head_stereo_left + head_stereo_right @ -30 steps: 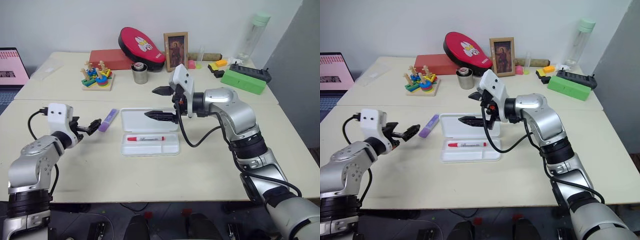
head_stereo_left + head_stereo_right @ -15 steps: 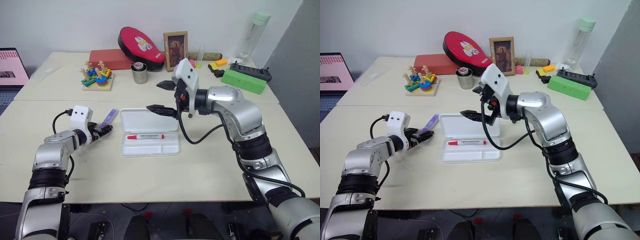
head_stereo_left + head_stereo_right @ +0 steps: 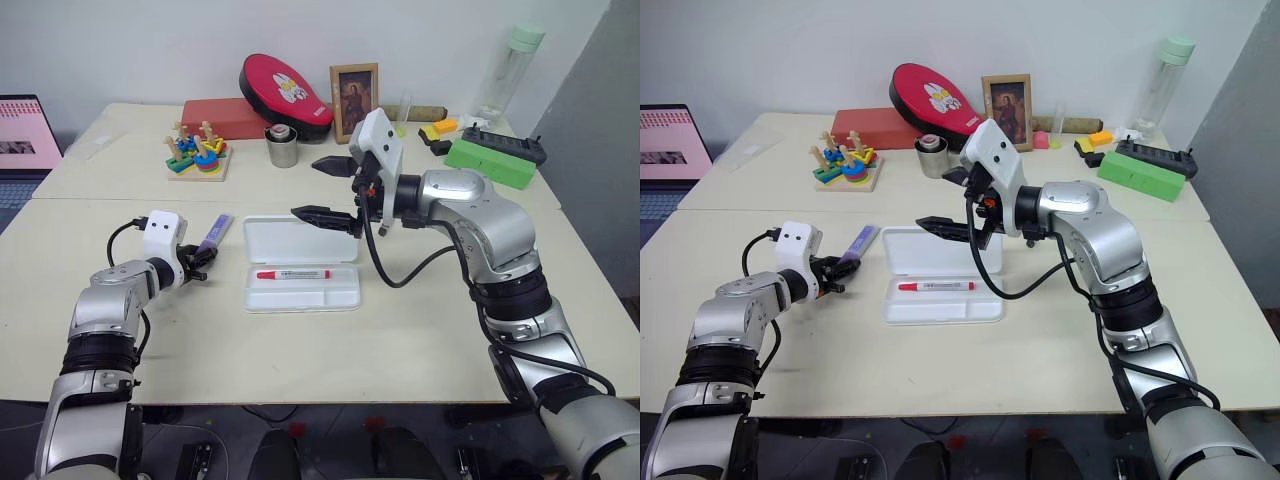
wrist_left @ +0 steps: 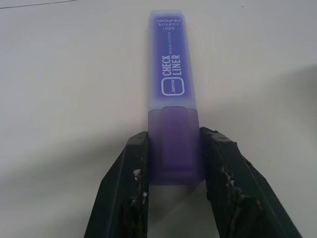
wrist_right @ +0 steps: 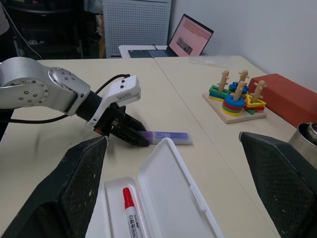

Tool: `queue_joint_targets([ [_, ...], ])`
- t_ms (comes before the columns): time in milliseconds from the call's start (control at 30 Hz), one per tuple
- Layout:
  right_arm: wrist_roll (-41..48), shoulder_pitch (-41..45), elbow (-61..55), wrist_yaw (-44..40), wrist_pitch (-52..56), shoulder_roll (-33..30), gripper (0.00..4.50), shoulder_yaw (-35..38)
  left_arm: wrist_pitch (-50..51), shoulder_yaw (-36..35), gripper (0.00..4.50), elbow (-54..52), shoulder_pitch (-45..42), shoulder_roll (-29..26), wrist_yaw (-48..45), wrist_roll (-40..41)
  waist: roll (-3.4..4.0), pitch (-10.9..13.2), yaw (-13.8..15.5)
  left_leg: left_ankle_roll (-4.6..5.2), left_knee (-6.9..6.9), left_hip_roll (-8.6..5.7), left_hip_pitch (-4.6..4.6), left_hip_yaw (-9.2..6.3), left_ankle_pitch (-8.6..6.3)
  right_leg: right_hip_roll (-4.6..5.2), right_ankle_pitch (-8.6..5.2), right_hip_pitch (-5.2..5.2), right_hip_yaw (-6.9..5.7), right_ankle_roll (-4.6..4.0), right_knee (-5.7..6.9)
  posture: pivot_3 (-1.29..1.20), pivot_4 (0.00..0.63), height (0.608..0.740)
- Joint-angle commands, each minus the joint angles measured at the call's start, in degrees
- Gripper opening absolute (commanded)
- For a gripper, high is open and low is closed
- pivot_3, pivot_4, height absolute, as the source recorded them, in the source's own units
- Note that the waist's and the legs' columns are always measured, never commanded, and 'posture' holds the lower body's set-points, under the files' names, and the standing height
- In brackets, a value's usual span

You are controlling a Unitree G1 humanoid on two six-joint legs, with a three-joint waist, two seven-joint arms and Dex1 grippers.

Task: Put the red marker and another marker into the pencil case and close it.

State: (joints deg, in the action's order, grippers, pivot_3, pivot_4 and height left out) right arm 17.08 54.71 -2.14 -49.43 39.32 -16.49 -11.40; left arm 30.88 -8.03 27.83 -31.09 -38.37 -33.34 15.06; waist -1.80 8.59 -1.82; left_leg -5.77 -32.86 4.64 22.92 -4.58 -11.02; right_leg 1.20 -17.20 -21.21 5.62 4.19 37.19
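Observation:
The purple highlighter will go down from my left gripper into the tray's near slot [image 3: 286, 298], just in front of the red marker.
The white pencil case [image 3: 300, 300] lies open at the table's middle, lid flat toward the back. In its tray rests the red marker [image 3: 291, 274], also seen as the red marker [image 5: 131, 213] in the right wrist view. Left of the case lies the other marker, a purple highlighter [image 3: 215, 231], flat on the table. My left gripper [image 4: 173, 135] is shut on the highlighter's [image 4: 171, 74] near end, one finger on each side. My right gripper [image 3: 303, 188] hovers open above the lid with nothing between its fingers.
Along the back stand a wooden stacking toy [image 3: 195, 155], a red box [image 3: 220, 115], a red oval pouch [image 3: 283, 95], a metal cup [image 3: 281, 148], a picture frame [image 3: 352, 100], a green block [image 3: 487, 160] and a bottle [image 3: 505, 70]. A laptop [image 3: 25, 135] sits far left.
My left gripper moved right to the purple highlighter and shut on its near end. The right arm has stayed about where it was, still open.

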Motion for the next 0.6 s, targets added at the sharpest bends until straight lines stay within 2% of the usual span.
queue_joint_targets([
  [33, 0.9, 0.2, -1.3, -1.1, -1.9, -1.3, 4.5, 1.1, -3.8, -2.9, 1.19, -1.7, 0.9, -0.5, 0.5, -0.1, 0.0, 0.0, 0.0, 0.0, 0.0, 0.0, 0.0, 0.0, 0.0, 0.0, 0.0, 0.0, 0.0, 0.0, 0.0, 0.0, 0.15, 0.74],
  [167, 3.8, -0.1, -2.9, -5.0, -1.0, -4.9, 4.5, 3.5, -8.5, -8.3, 1.19, -13.1, 1.9, -2.5, -6.1, 6.5, -0.02, 0.0, 0.1, 0.0, 0.01, 0.01, 0.07, 0.0, 0.0, 0.0, 0.0, -0.06, 0.0, 0.0, -0.03, 0.0, 0.15, 0.74],
  [233, 7.0, 0.0, -4.4, -7.1, 0.5, -7.1, 4.5, 5.8, -5.0, -9.7, 1.19, -21.9, 2.8, -4.6, -13.6, 13.0, -0.05, 0.1, 0.2, -0.01, 0.01, 0.02, 0.09, 0.0, 0.0, 0.0, 0.0, -0.06, -0.02, -0.01, -0.05, 0.0, 0.15, 0.74],
  [333, 9.3, -0.2, -5.2, -8.4, 1.4, -9.2, 4.5, 7.2, -1.9, -8.5, 1.19, -28.4, 4.3, -7.8, -20.4, 16.8, 0.03, 0.1, 0.1, -0.02, 0.03, -0.02, 0.12, 0.03, -0.01, 0.09, 0.0, 0.01, -0.04, -0.01, -0.14, 0.0, 0.15, 0.74],
  [367, 9.9, -0.5, -5.6, -9.0, 1.7, -10.1, 4.5, 7.4, -1.2, -7.4, 1.19, -30.0, 4.6, -9.1, -22.6, 17.4, 0.12, 0.1, 0.0, -0.02, 0.04, -0.03, 0.09, 0.04, -0.01, 0.1, 0.0, 0.03, -0.03, 0.0, -0.16, 0.0, 0.15, 0.74],
  [467, 10.6, -3.7, -8.2, -12.8, 2.1, -15.5, 4.5, 7.0, -3.5, 3.3, 1.19, -32.4, 4.7, -16.0, -33.6, 11.4, 0.27, 0.2, -0.1, -0.01, 0.04, -0.01, 0.01, 0.06, -0.01, 0.06, -0.01, 0.04, 0.0, 0.01, -0.14, 0.0, 0.15, 0.74],
  [600, 9.7, -5.8, -9.7, -11.5, 2.3, -17.5, 4.5, 5.9, -5.6, 11.2, 1.19, -30.9, 3.8, -20.5, -41.4, 6.8, 0.33, 0.2, -0.1, 0.0, 0.0, -0.01, 0.01, 0.09, -0.02, 0.02, -0.02, 0.03, 0.11, 0.01, -0.18, 0.0, 0.15, 0.74],
])
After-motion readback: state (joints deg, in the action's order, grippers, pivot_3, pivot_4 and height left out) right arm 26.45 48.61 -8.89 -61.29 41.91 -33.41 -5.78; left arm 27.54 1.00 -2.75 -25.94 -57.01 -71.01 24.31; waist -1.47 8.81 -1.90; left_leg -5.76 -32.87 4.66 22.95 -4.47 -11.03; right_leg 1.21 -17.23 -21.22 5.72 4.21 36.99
